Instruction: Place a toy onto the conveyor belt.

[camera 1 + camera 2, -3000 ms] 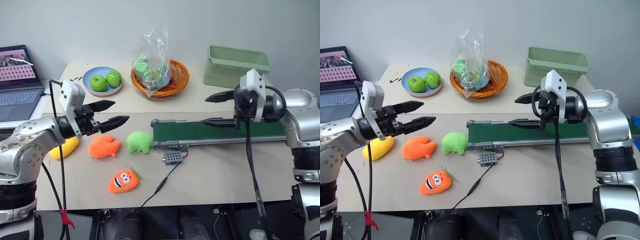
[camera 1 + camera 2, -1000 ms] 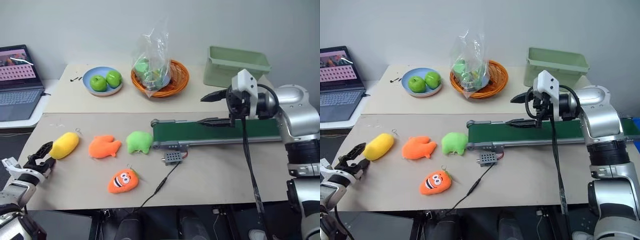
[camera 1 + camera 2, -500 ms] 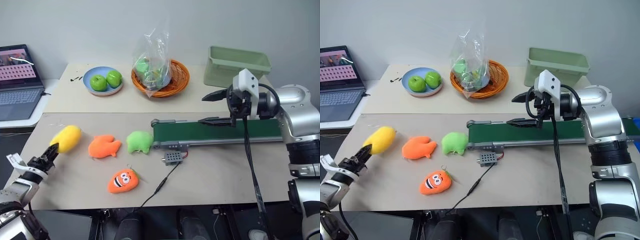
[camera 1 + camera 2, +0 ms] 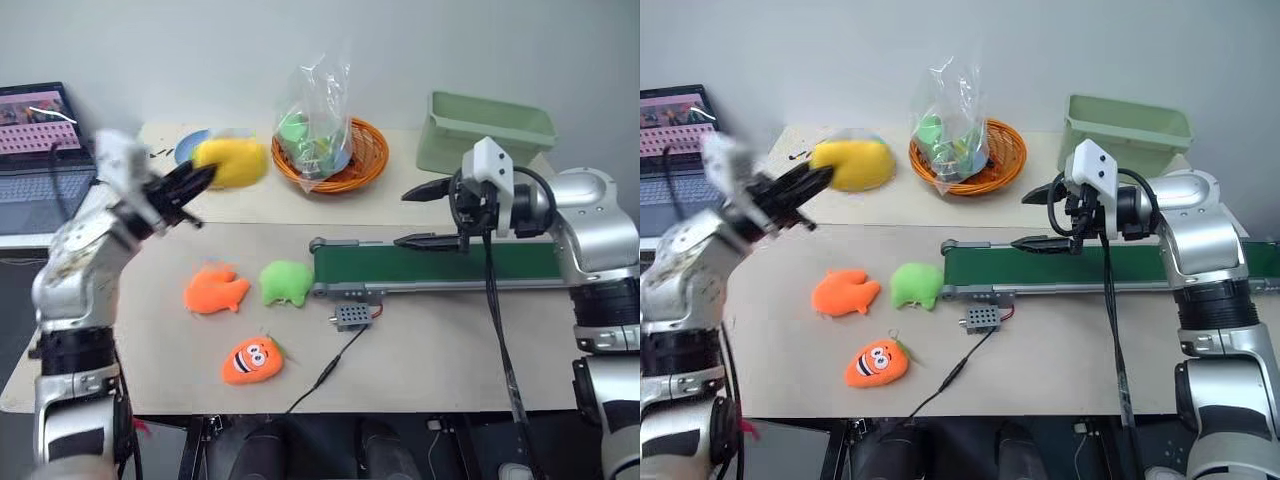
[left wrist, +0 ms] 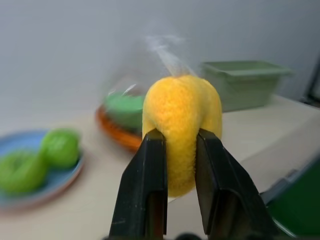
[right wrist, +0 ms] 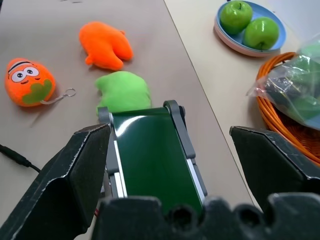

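Note:
My left gripper will release the yellow plush toy on the conveyor belt's end (image 4: 343,263) (image 5: 298,207) next to the green plush.
My left gripper (image 4: 195,182) is shut on the yellow plush toy (image 4: 234,161), holding it in the air over the back left of the table, in front of the blue plate. In the left wrist view both black fingers (image 5: 146,185) pinch the toy (image 5: 182,122). The dark-green conveyor belt (image 4: 440,264) runs rightward from the table's middle, with its small grey box (image 4: 352,316) in front. My right gripper (image 4: 428,214) hangs open above the belt's left half, empty; the right wrist view looks down on the belt end (image 6: 150,155).
An orange fish plush (image 4: 215,290), a green plush (image 4: 286,282) and an orange carrot plush (image 4: 251,361) lie left of the belt. Behind stand an orange basket with a bagged item (image 4: 322,150), a green bin (image 4: 487,132) and a laptop (image 4: 40,150).
My left gripper shut on the yellow toy at the table's left edge and swung it up and back toward the blue plate. The right arm stayed put.

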`<control>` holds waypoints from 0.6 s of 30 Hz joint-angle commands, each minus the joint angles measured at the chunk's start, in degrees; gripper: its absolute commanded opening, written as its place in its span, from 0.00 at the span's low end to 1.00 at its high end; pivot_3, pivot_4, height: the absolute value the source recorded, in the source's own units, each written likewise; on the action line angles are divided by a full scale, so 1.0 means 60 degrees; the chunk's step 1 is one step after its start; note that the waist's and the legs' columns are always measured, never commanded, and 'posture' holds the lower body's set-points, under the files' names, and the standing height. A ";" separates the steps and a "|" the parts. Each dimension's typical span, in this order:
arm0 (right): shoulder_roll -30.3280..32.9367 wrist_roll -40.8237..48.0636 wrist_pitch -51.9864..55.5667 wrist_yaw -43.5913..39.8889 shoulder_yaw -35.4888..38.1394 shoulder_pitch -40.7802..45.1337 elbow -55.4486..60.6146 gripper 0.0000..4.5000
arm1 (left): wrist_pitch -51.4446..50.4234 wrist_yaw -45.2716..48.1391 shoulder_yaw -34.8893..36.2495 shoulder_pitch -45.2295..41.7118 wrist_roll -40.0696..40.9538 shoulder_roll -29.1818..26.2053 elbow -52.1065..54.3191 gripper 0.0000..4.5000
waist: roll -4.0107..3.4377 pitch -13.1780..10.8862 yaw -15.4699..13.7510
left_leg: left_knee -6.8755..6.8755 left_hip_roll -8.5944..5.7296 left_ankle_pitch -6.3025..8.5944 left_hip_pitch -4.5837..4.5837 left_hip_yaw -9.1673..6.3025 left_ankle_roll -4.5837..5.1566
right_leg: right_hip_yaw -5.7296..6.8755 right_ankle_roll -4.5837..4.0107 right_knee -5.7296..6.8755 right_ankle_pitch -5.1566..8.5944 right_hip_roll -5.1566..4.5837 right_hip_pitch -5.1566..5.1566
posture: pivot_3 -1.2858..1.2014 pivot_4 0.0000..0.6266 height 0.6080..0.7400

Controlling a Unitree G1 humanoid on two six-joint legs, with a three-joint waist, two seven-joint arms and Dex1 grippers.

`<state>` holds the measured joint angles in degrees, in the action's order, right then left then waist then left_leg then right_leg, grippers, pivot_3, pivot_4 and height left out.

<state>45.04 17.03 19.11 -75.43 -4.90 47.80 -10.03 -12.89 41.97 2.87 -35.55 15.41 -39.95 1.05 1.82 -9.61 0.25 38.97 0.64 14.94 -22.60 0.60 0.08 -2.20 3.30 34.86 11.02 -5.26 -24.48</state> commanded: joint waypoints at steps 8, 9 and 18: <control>0.0555 0.0306 0.0318 0.0488 0.0880 -0.0681 0.1227 1.00 | 0.7478 -0.1659 -0.3552 -0.1076 -0.6414 -0.0259 -0.2732 0.18 | -0.0010 -0.0002 0.0074 | -0.0002 0.0017 0.0000 0.0018 0.0010 0.0006 | -0.0004 -0.0007 0.0021 0.0005 0.0014 0.0002 | 0.52 0.24 1.00; 0.0588 0.0319 0.0374 0.0537 0.0915 -0.0765 0.1342 1.00 | 0.7823 -0.1775 -0.3655 -0.1208 -0.6588 -0.0201 -0.2991 0.18 | -0.0010 -0.0002 0.0067 | 0.0000 0.0017 0.0000 0.0016 0.0009 0.0006 | 0.0000 -0.0006 0.0018 0.0005 0.0013 0.0003 | 0.52 0.24 1.00; 0.0848 0.0458 0.0706 0.0941 0.1309 -0.1241 0.1962 1.00 | 0.9449 -0.2306 -0.4076 -0.2470 -0.7159 0.0747 -0.4622 0.18 | -0.0010 -0.0003 -0.0038 | 0.0027 0.0010 0.0007 -0.0014 0.0007 0.0018 | 0.0009 0.0001 0.0014 0.0004 0.0003 -0.0001 | 0.52 0.24 1.00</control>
<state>48.78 18.74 23.02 -70.69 0.34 40.61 -0.46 41.36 29.55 -21.96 -47.64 -27.47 -36.26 -26.51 1.76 -9.63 0.02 39.14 0.71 14.98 -22.69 0.64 0.18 -2.14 3.31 34.94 11.04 -5.24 -24.49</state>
